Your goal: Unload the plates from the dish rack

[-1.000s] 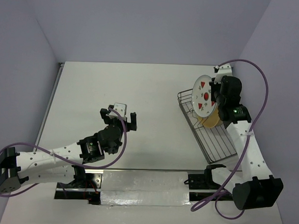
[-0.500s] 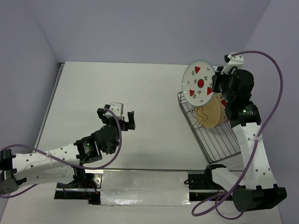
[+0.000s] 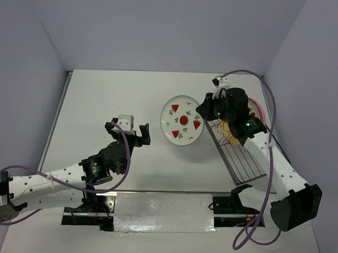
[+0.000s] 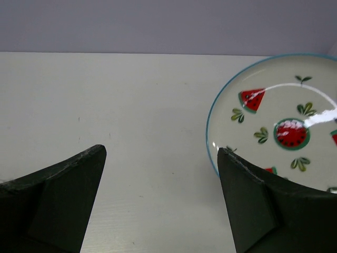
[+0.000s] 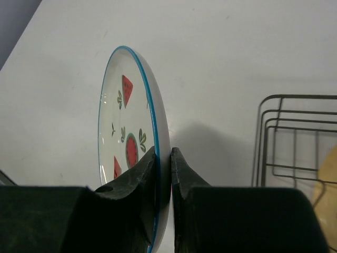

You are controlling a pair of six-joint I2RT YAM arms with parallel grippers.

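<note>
I need to use my right gripper to set the white plate down flat on the table (image 3: 171,144) between my left gripper and the dish rack.
My right gripper (image 3: 205,113) is shut on the rim of the white plate with red fruit marks (image 3: 183,120), holding it nearly flat above the table, left of the dish rack (image 3: 237,154). In the right wrist view the plate (image 5: 131,132) stands edge-on between the closed fingers. The yellow-orange plate (image 3: 233,134) stands in the rack under the arm; a pink plate edge (image 3: 260,109) shows behind it. My left gripper (image 3: 129,132) is open and empty, left of the white plate. The plate (image 4: 274,121) lies just beyond its right finger in the left wrist view.
The wire rack's corner (image 5: 287,137) shows at the right of the right wrist view. Purple walls enclose the table on three sides. A metal strip (image 3: 160,212) runs along the near edge between the arm bases.
My right arm has lifted the white plate out of the rack, swung it left and lowered it toward the table, tilting it from upright to nearly flat. The left gripper shifted slightly.
</note>
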